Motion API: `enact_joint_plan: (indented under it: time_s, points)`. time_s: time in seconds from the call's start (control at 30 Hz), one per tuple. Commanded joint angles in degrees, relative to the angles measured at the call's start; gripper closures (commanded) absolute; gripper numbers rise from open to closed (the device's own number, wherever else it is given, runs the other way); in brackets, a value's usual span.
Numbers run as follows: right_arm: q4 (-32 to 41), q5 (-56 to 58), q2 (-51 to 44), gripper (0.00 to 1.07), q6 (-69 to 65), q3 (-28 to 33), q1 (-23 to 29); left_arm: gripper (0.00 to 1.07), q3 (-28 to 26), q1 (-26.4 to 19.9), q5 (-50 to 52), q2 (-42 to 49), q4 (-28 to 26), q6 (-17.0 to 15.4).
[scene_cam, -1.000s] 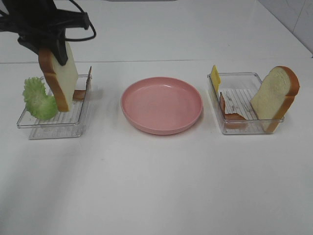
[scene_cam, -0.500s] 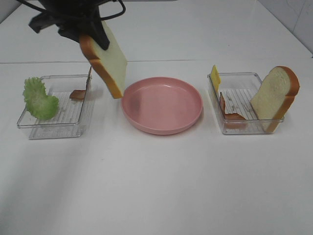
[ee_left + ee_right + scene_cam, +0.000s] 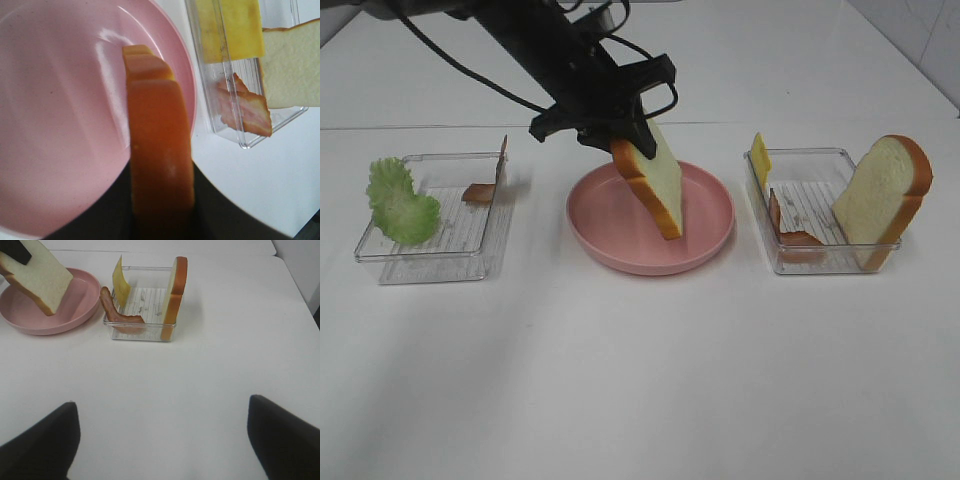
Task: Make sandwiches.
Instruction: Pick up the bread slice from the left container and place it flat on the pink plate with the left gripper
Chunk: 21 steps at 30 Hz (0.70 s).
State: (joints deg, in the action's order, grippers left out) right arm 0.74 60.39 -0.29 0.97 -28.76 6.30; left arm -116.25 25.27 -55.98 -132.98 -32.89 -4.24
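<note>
I should use my left gripper to lay the slice of white bread down flat on the middle of the round pink plate (image 3: pixel 650 217) (image 3: pixel 61 106).
My left gripper (image 3: pixel 630 145) is shut on a white bread slice (image 3: pixel 655 190) with an orange-brown crust. The slice hangs tilted over the round pink plate (image 3: pixel 595 235), its lower corner close to the plate's floor. The left wrist view looks down the slice's crust (image 3: pixel 157 150) onto the plate (image 3: pixel 60 100). A second bread slice (image 3: pixel 885 195) leans in the right tray (image 3: pixel 820 262) with a yellow cheese slice (image 3: pixel 760 158) and a bacon strip (image 3: pixel 792 232). Green lettuce (image 3: pixel 400 205) and another bacon strip (image 3: pixel 478 192) lie in the left tray (image 3: pixel 430 265). My right gripper (image 3: pixel 160 440) stands open over bare table.
The two clear trays flank the plate, the left one at the table's left, the right one at its right. White tabletop stretches in front of all three. The left arm and its cables (image 3: pixel 520 40) reach across from the back left.
The left arm has carried the bread slice rightward from above the left tray to over the pink plate. Nothing else has moved.
</note>
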Motion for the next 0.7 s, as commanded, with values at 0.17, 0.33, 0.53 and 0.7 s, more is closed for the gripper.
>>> enact_joint_plan:
  time_s: [0.17,0.33,0.53,0.7]
  points:
    - [-0.34,-0.17,-1.15,0.25,0.0,0.06,0.11,1.05,-2.29,1.89,4.76,-4.3,-2.58,-2.81]
    - [-0.34,-0.17,-1.15,0.25,0.0,0.06,0.11,1.04,-2.29,1.89,5.96,-6.02,-2.98,-2.35]
    - [-0.34,-0.17,-1.15,0.25,0.0,0.06,0.11,1.0,-2.29,1.89,6.76,-7.05,-3.15,-1.09]
    - [-0.34,-0.17,-1.15,0.25,0.0,0.06,0.11,0.89,-3.15,1.72,7.05,-8.94,-2.92,-1.09]
